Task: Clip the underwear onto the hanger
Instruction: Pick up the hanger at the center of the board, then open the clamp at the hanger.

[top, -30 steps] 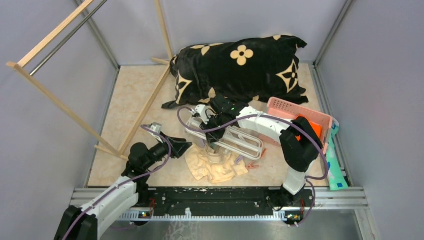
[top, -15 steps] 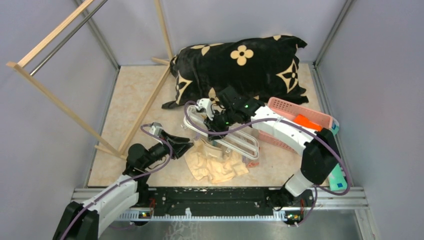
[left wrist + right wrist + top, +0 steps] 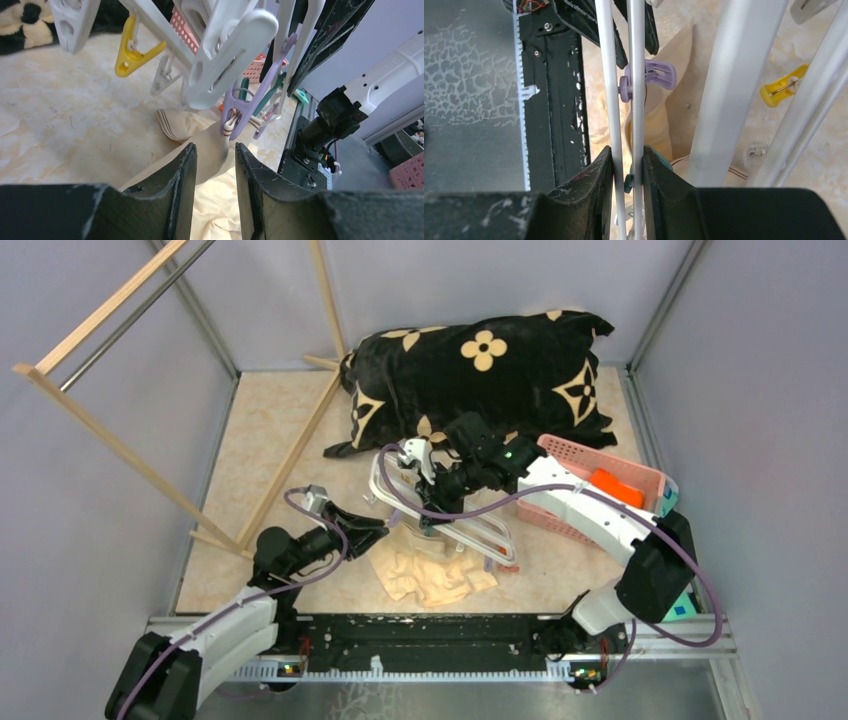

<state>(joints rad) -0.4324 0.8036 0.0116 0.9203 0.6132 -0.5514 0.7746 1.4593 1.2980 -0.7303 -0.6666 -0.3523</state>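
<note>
Next, my left gripper should leave the clipped underwear edge, which it no longer holds, and take the hanger's white end clip (image 3: 232, 57), as my right gripper is busy on the hanger's bars.
The white hanger (image 3: 492, 536) lies tilted above the floor, just in front of the black cushion. My right gripper (image 3: 437, 490) is shut on two of its thin white bars (image 3: 636, 75). The beige underwear (image 3: 435, 578) lies bunched under the hanger's near side. In the left wrist view a purple clip (image 3: 235, 107) on the hanger (image 3: 225, 50) grips a taut edge of the underwear (image 3: 210, 160). My left gripper (image 3: 216, 147) is low at the underwear's left edge (image 3: 378, 530). Its jaws stand a narrow gap apart beside that taut fabric. The clip also shows in the right wrist view (image 3: 654, 75).
A black cushion with beige flowers (image 3: 480, 370) lies at the back. A pink basket (image 3: 600, 465) holding an orange cloth (image 3: 610, 485) stands to the right. A wooden rack (image 3: 110, 440) leans at the left. A yellow clip (image 3: 131, 52) dangles from the hanger.
My right arm has carried the hanger up and toward the back, its elbow swinging right. The underwear's edge has risen with the purple clip. My left gripper's jaws have narrowed.
</note>
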